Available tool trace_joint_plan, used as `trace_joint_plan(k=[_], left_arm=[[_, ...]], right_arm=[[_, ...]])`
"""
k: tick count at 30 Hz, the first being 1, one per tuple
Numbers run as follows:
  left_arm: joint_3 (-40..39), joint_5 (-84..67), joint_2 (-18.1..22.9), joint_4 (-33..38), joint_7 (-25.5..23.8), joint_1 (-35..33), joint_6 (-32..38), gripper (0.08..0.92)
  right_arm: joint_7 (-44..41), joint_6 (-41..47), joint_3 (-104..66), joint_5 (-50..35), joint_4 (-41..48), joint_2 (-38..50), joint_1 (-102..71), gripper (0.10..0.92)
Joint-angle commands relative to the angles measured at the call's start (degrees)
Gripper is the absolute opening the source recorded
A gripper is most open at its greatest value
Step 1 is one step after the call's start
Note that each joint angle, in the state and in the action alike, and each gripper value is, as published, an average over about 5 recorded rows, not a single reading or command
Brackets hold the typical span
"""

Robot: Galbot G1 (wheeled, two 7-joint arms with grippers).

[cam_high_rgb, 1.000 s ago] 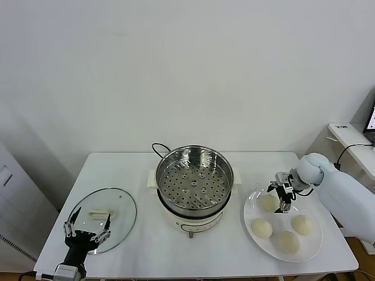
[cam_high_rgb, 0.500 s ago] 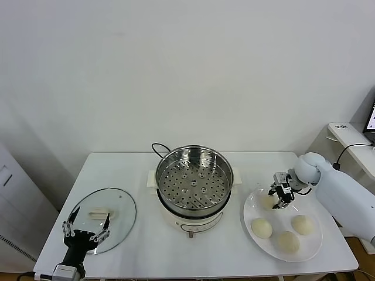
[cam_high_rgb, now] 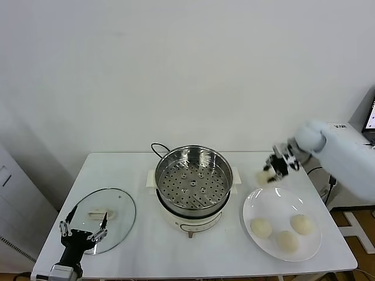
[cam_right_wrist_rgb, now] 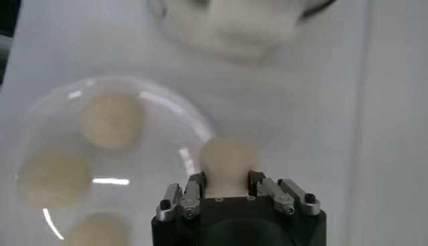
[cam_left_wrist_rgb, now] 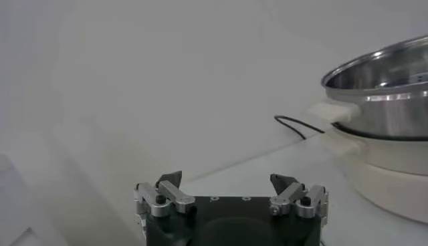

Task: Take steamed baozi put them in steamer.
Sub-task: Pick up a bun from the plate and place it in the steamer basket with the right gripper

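Note:
The back part of the steamer's perforated bottom (cam_high_rgb: 190, 165) is behind the raised dimples. Next, my right gripper lets go of the baozi there. It is held between plate and steamer now.
My right gripper (cam_high_rgb: 274, 168) is shut on one cream-white baozi (cam_high_rgb: 263, 175) and holds it in the air between the plate and the steamer (cam_high_rgb: 194, 175). In the right wrist view that baozi (cam_right_wrist_rgb: 227, 159) sits squeezed between the fingers of the right gripper (cam_right_wrist_rgb: 227, 180). Three more baozi (cam_high_rgb: 261, 227), (cam_high_rgb: 302, 223), (cam_high_rgb: 287, 240) lie on the white plate (cam_high_rgb: 275, 202). The steel steamer pot stands empty, showing its perforated floor. My left gripper (cam_high_rgb: 82, 233) waits open at the table's front left, also seen open (cam_left_wrist_rgb: 227, 184) in its own wrist view.
A round glass lid (cam_high_rgb: 108, 208) lies flat at the front left, just beyond the left gripper. A black cord (cam_high_rgb: 157, 146) runs out behind the steamer. The steamer's white base (cam_right_wrist_rgb: 241, 23) lies beyond the plate (cam_right_wrist_rgb: 167, 107) in the right wrist view.
My right gripper shut on the plate's far-left baozi, lifted it off the plate and carried it up and slightly toward the steamer. The left gripper barely moved.

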State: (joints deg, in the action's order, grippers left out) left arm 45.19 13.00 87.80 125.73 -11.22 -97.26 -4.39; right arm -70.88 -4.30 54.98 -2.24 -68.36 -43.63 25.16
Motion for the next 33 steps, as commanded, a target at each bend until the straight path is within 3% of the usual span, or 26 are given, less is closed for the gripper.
trace_joint_plan(k=[1, 8, 15, 33], left_arm=[[0.2, -0.6, -0.1, 0.4, -0.1, -0.3, 0.3, 0.823], [1.3, -2.0, -0.6, 1.0, -0.2, -0.8, 0.5, 0.823], [2.1, -3.1, -1.3, 1.8, -0.2, -1.3, 0.6, 0.823], [2.2, -3.2, -1.6, 2.4, -0.3, -1.2, 0.1, 0.823]], right_arm=[[-0.8, -10.9, 14.5, -6.6, -0.7, -12.8, 21.3, 0.403], [1.3, -18.5, 8.9, 6.4, -4.9, -19.7, 9.3, 0.407], [3.2, -25.0, 5.1, 17.5, -0.7, -23.7, 0.9, 0.407], [8.3, -32.5, -3.1, 30.1, 8.4, -28.6, -9.2, 0.450]])
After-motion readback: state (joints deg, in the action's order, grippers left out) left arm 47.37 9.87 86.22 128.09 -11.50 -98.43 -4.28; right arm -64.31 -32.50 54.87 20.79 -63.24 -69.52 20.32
